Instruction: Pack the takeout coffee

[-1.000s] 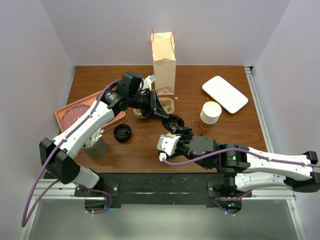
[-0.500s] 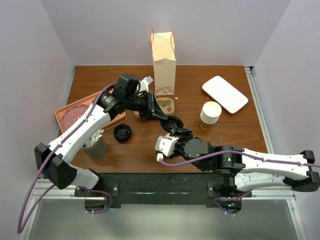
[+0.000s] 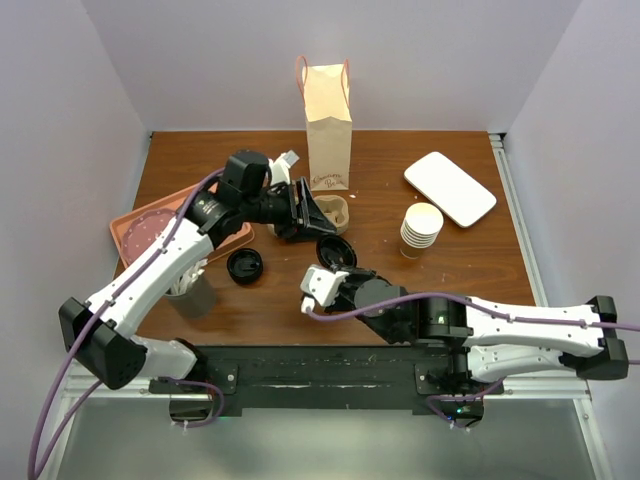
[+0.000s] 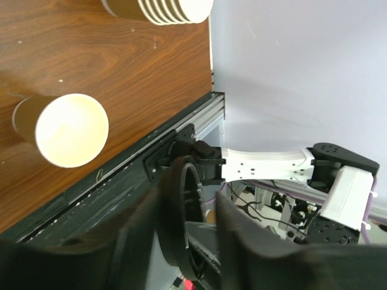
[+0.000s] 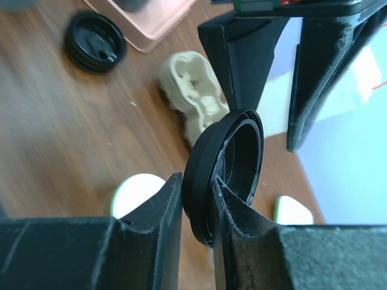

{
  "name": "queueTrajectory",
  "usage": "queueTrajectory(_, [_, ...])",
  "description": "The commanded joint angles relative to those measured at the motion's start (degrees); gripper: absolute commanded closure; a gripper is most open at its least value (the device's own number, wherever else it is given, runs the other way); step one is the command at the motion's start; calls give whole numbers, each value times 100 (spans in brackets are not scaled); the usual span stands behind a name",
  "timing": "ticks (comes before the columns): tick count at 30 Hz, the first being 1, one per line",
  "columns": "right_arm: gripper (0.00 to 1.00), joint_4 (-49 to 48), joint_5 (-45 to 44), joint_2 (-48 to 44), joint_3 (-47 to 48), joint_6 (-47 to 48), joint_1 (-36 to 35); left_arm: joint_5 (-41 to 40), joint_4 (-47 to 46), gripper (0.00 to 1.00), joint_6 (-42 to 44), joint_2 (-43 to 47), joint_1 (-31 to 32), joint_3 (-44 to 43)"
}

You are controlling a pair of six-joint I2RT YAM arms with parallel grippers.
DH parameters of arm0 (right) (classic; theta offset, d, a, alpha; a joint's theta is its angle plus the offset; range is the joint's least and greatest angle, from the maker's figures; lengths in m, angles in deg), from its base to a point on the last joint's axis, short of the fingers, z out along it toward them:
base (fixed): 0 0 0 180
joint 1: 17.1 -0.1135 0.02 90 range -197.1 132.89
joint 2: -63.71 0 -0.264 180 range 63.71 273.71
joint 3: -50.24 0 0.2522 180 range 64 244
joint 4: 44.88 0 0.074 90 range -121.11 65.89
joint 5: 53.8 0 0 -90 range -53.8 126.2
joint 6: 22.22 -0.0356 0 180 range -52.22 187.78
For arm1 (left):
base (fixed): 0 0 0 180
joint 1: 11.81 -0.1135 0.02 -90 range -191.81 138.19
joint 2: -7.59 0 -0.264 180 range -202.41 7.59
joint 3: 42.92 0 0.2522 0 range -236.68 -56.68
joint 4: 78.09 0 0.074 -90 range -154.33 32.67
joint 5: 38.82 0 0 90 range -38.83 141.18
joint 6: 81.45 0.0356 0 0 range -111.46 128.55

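Note:
I am holding the black sip lid on edge above the cup with my right gripper, so next I grab the lid's free rim (image 5: 247, 118) with my left gripper before my right gripper takes it again flatter.
No lidded cup shows. My right gripper (image 3: 338, 264) (image 5: 196, 187) is shut on the rim of a black sip lid (image 3: 335, 252) (image 5: 233, 151), held on edge above the table. My left gripper (image 3: 318, 216) (image 4: 190, 199) is open; its fingers (image 5: 245, 66) stand on either side of that lid (image 4: 181, 229), with a gap on one side. A single lidless cream paper cup (image 4: 60, 130) (image 5: 136, 190) stands upright on the table below the lid; the right gripper hides it in the top view. The tall paper bag (image 3: 328, 125) stands open at the back.
A pulp cup carrier (image 3: 335, 212) lies in front of the bag. A stack of lidless cups (image 3: 421, 228), a white container (image 3: 450, 187), a loose black lid (image 3: 245, 265), a pink tray (image 3: 150, 225) and a grey cup of utensils (image 3: 190, 290) surround the middle.
My right gripper has moved left and towards the near edge with the lid in it. My left gripper has opened and risen a little, its fingertips still close to the lid.

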Motion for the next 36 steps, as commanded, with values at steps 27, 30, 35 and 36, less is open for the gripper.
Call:
queueTrajectory(27, [94, 367, 8260, -581, 233, -5159, 3927, 3730, -11549, 28, -412, 811, -920, 4272])
queueTrajectory(30, [91, 192, 8577, -501, 206, -5247, 3945, 3993, -10885, 27, -62, 819, -736, 4184])
queueTrajectory(35, [90, -2, 8920, -343, 268, -5308, 3963, 4030, -9517, 26, 1138, 1065, -384, 4079])
queueTrajectory(36, [90, 7, 8921, -325, 285, -5308, 3980, 3995, -8944, 26, 1535, 1144, -322, 3956])
